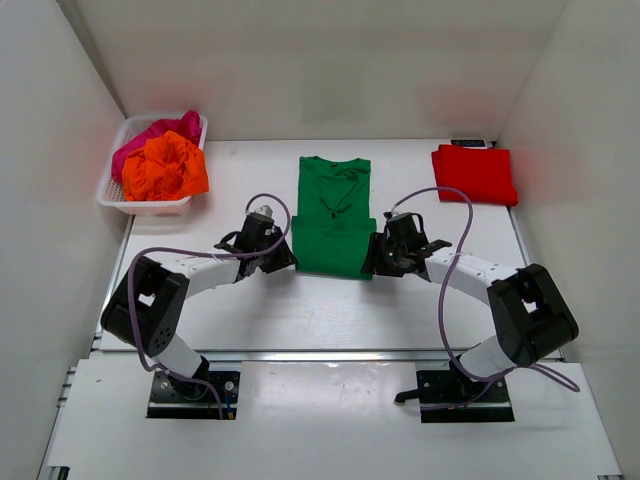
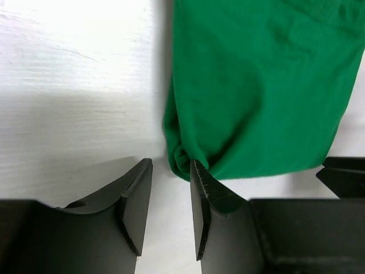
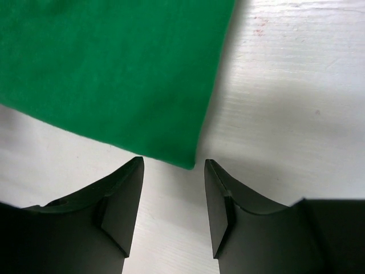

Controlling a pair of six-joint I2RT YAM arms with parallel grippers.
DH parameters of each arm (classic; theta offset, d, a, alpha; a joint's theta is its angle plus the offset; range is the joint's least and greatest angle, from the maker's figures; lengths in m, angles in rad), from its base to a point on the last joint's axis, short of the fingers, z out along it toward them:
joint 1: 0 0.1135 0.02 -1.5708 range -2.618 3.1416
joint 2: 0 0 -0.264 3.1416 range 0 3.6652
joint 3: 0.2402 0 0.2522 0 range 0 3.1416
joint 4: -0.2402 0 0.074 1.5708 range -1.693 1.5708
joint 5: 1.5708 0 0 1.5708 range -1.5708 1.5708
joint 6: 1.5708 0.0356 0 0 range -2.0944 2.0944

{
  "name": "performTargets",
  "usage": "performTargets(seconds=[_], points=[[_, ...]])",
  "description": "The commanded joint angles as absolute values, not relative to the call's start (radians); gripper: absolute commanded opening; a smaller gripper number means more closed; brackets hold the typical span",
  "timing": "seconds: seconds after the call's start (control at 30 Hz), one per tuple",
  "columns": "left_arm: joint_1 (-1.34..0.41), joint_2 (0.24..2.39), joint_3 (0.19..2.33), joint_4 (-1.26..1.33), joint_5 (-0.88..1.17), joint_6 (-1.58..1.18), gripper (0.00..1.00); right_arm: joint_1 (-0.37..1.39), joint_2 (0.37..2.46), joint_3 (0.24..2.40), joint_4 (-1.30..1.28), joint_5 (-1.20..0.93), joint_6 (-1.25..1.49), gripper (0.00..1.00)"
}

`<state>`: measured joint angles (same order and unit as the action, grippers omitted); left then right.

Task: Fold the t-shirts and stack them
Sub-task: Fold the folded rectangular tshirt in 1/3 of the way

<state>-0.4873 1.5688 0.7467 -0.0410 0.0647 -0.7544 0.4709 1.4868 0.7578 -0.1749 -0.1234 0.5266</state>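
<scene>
The green t-shirt's bunched corner sits ahead of one finger, so next my left gripper moves toward the cloth and pinches that corner [image 2: 181, 165] with both fingers before it lifts.
A green t-shirt [image 1: 332, 212] lies flat in the middle of the table, folded narrow, collar at the far end. My left gripper [image 1: 285, 258] stands open at its near left corner [image 2: 181, 162], which bunches just ahead of the right finger; nothing is between the jaws. My right gripper [image 1: 375, 260] stands open at the near right corner [image 3: 188, 162], the cloth just ahead of its fingertips. A folded red t-shirt [image 1: 474, 172] lies at the far right. Crumpled orange [image 1: 164, 168] and magenta-pink [image 1: 150, 135] t-shirts sit in the basket.
A white lattice basket [image 1: 112, 196] stands at the far left by the white side wall. White walls close in the table on three sides. A small dark object [image 1: 467, 143] lies behind the red t-shirt.
</scene>
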Motion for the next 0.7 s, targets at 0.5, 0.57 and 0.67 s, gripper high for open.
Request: performTargets(seconds=[0.5, 0.57, 0.67], points=[[-0.492, 1.497, 0.699, 0.074, 0.075, -0.836, 0.38, 0.477, 1.531, 0.765, -0.069, -0.127, 0.549, 0.37], [-0.494, 1.514, 0.716, 0.057, 0.087, -0.827, 0.38, 0.473, 1.529, 0.765, -0.069, -0.124, 0.549, 0.38], [-0.506, 1.532, 0.712, 0.072, 0.094, -0.833, 0.38, 0.48, 1.537, 0.769, -0.067, -0.129, 0.548, 0.37]])
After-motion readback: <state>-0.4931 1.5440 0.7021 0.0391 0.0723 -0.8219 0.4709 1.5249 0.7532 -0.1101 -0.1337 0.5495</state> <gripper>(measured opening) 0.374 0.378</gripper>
